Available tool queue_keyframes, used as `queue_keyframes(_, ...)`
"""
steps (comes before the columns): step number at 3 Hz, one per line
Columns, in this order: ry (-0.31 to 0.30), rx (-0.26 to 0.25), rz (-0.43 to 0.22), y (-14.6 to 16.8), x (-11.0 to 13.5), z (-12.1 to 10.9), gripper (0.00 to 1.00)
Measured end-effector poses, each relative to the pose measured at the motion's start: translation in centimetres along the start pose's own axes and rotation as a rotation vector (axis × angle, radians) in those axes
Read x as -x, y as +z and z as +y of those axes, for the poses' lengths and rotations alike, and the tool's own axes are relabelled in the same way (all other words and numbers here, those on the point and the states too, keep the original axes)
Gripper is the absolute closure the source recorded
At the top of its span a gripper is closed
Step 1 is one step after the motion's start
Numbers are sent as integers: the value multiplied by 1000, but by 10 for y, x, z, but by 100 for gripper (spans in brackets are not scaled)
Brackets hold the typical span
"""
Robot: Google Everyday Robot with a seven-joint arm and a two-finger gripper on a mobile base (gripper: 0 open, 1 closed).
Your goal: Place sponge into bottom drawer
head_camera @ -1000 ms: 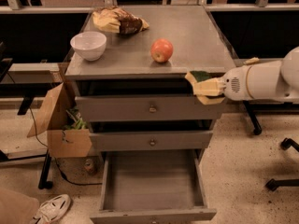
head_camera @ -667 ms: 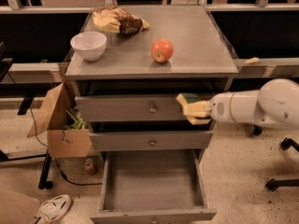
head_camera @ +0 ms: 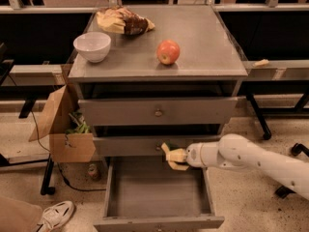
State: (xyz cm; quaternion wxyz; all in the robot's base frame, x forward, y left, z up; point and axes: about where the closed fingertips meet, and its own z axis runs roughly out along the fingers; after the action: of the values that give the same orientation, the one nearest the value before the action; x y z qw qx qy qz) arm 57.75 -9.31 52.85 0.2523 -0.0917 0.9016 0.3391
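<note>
My gripper is going to release the sponge on the middle of the open bottom drawer's inside [head_camera: 160, 189].
The bottom drawer [head_camera: 111, 187] stands pulled open at the foot of the grey cabinet, its deep tray empty. My gripper [head_camera: 175, 156] reaches in from the right on a white arm, just over the drawer's back right part and in front of the middle drawer [head_camera: 130, 145]. It is shut on the sponge [head_camera: 172, 148], of which only a sliver of dark green shows between the pale yellow fingers [head_camera: 176, 154].
On the cabinet top [head_camera: 203, 37] sit a red apple [head_camera: 168, 51], a white bowl [head_camera: 92, 46] and a snack bag [head_camera: 123, 21]. A cardboard box [head_camera: 63, 129] stands at the cabinet's left. A white shoe [head_camera: 54, 215] lies at the lower left.
My gripper has moved down and to the left with the sponge, from beside the cabinet top past the top drawer to just above the open bottom drawer.
</note>
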Motion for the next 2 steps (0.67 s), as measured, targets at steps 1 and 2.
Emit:
queue_keyframes(1, 80, -5, 163, 75, -63, -25, 100)
queue_keyframes(2, 74, 3, 194, 90, -72, -20, 100)
